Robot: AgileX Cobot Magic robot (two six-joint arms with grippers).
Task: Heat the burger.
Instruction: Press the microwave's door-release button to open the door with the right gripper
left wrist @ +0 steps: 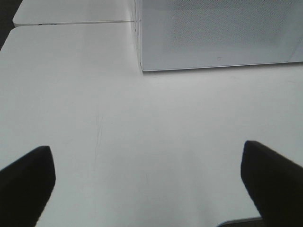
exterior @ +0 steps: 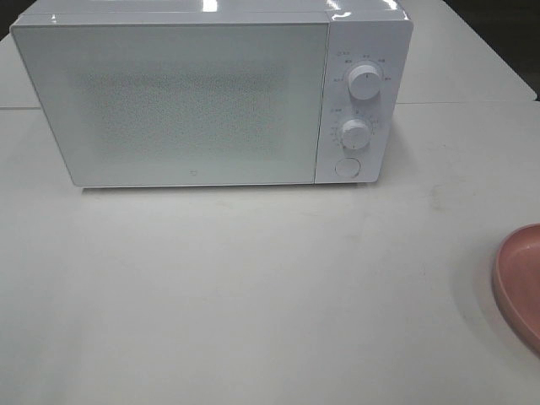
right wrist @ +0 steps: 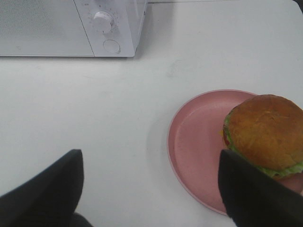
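The fingers of my right gripper should next close in front of the round button (exterior: 348, 168) (right wrist: 111, 46) below the knobs of the microwave, so that they are ready to press it.
The burger (right wrist: 267, 130), brown bun over green lettuce, sits on a pink plate (right wrist: 199, 142) in the right wrist view, beside one finger of my right gripper (right wrist: 151, 189), which is open and empty. In the high view only the plate's edge (exterior: 519, 283) shows at the far right; the burger and both arms are out of that view. The white microwave (exterior: 211, 93) stands at the back with its door shut. My left gripper (left wrist: 147, 179) is open over bare table, in front of the microwave (left wrist: 213, 33).
The microwave has two knobs (exterior: 364, 81) (exterior: 355, 133) and a round button (exterior: 347, 167) on its right panel. A white table (exterior: 253, 287) spreads in front of it, with a seam (left wrist: 71, 22) to a second table behind.
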